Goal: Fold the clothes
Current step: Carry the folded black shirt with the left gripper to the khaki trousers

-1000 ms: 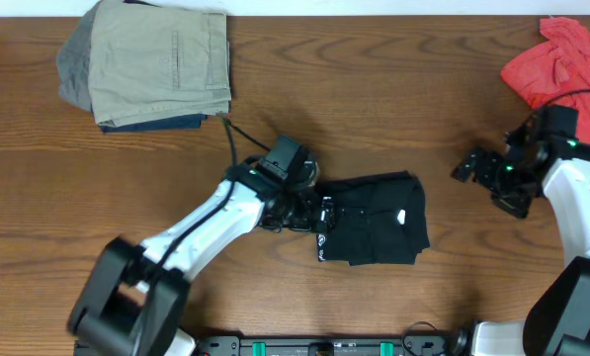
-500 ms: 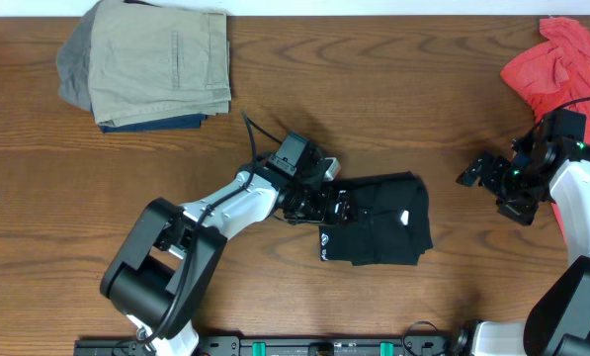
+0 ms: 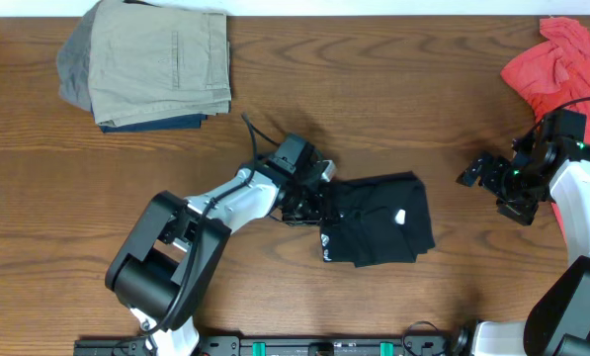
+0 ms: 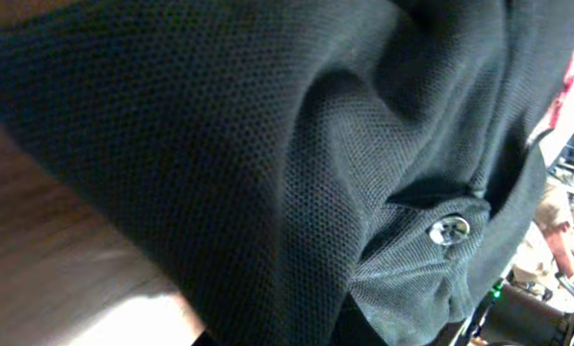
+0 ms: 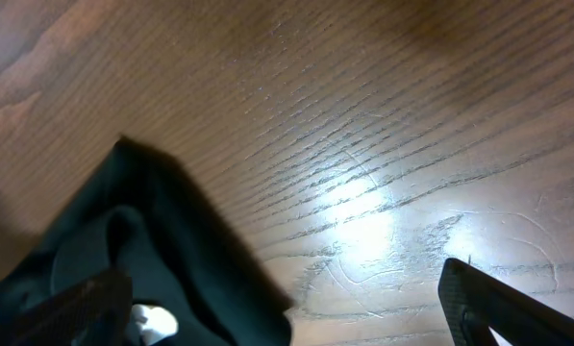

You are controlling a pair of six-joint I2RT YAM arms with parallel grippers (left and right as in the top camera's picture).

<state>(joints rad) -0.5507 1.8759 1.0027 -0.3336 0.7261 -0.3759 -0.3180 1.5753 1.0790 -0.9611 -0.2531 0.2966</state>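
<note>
Next, I lay the folded black shirt on the stack of folded garments (image 3: 163, 65) with my left gripper.
The clothes, a black shirt (image 3: 381, 222), lie folded in a compact rectangle at the table's middle, with a small white logo (image 3: 401, 218) showing on top. My left gripper (image 3: 322, 205) is at the shirt's left edge and shut on the fabric. In the left wrist view, bunched black mesh cloth (image 4: 267, 144) with a shiny button (image 4: 448, 229) fills the frame and hides the fingers. My right gripper (image 3: 475, 172) hovers open to the right of the shirt, apart from it. In its wrist view, my right gripper (image 5: 285, 309) has a shirt corner (image 5: 123, 240) at lower left.
A stack of folded khaki, grey and navy garments (image 3: 156, 61) sits at the back left. A crumpled coral-red shirt (image 3: 561, 61) lies at the back right, just behind my right arm. Bare wood table (image 3: 453, 99) surrounds the black shirt.
My left gripper moved right onto the shirt's left edge and went from open to shut on the fabric. The right arm has shifted slightly right.
</note>
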